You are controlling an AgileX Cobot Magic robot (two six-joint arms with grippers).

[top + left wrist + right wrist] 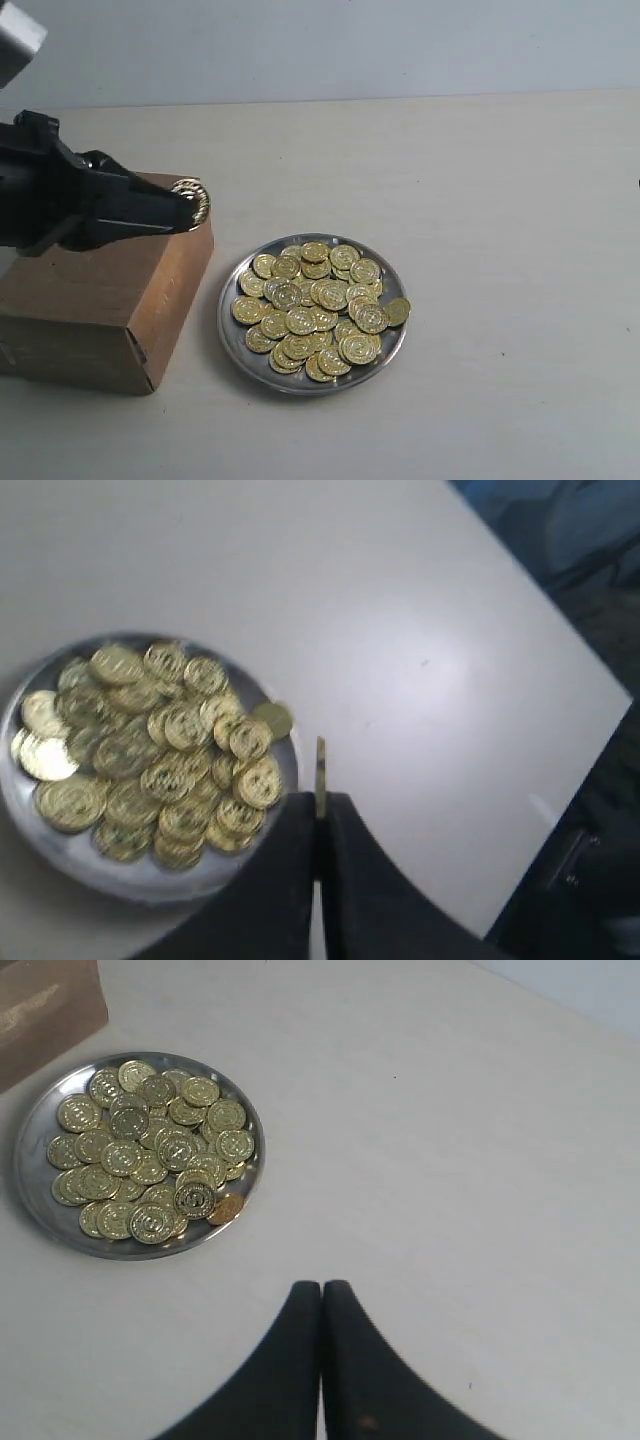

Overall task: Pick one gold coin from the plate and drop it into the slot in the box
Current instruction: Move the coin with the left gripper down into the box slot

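I need to let go of the gold coin, now held edge-on but not yet above the brown box, with my left gripper in the slot on top of the brown box (106, 231), beneath my arm.
My left gripper (188, 208) (320, 802) is shut on one gold coin (193, 200) (321, 775), held edge-on in the air but not yet above the brown box (90, 300). The box's slot is hidden behind the arm. The silver plate (232, 335) (60, 865) (30, 1195) lies right of the box, heaped with several gold coins (315, 305) (150, 750) (150, 1150). A corner of the box (45, 1010) shows in the right wrist view. My right gripper (322, 1290) is shut and empty over bare table, off to the side of the plate, and out of the exterior view.
One coin (398, 311) (226, 1209) rests on the plate's rim on the side away from the box. The pale table (500, 200) spreads right of the plate; its edge (560, 640) and dark floor show in the left wrist view.
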